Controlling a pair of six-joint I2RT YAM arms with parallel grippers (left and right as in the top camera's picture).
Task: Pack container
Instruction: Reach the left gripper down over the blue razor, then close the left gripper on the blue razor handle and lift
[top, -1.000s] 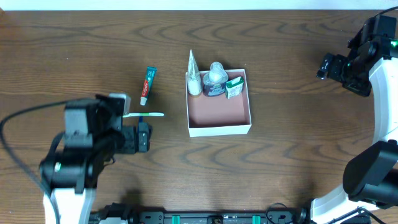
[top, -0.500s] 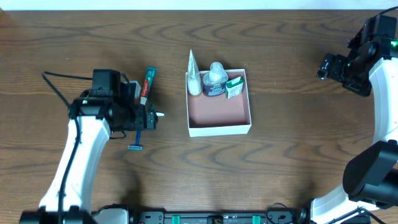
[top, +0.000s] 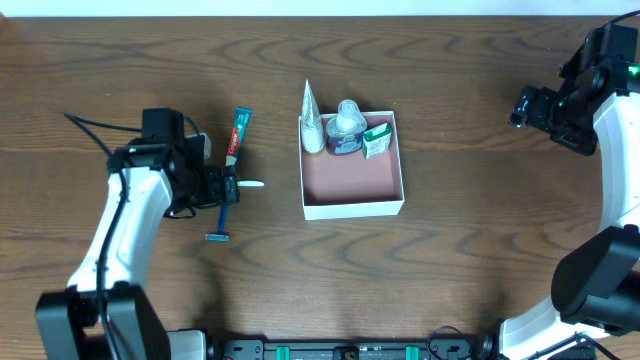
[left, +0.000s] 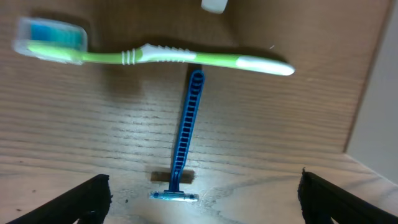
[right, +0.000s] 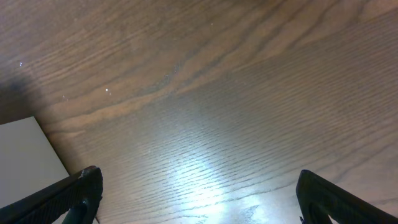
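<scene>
The robot's left gripper needs to next close on the handle (top: 223, 207) (left: 190, 107) of the blue razor, close to the end of the handle next to the green toothbrush.
The container (top: 353, 209), a shallow white box with a reddish-brown bottom, sits mid-table. A white tube (top: 312, 120), a clear bottle (top: 346, 127) and a small green box (top: 377, 138) stand along its far wall. My left gripper (top: 228, 187) hangs open to the left of it, over a green toothbrush (left: 155, 57) and a blue razor (left: 186, 127). The razor's head (left: 174, 196) lies between the wide-apart fingers (left: 87, 198), untouched. A toothpaste tube (top: 237, 135) lies just beyond. My right gripper (top: 525, 105) is open over bare wood at the far right.
The razor (top: 222, 218) points toward the table's front edge, and the toothbrush tip (top: 252, 183) pokes out toward the box. In the right wrist view a white flat corner (right: 25, 149) shows at the left, beside my open right gripper (right: 199, 199).
The left arm has swung down and back from the front left, uncovering the razor; its gripper now sits over the toothbrush and razor handle. The right arm has not moved.
</scene>
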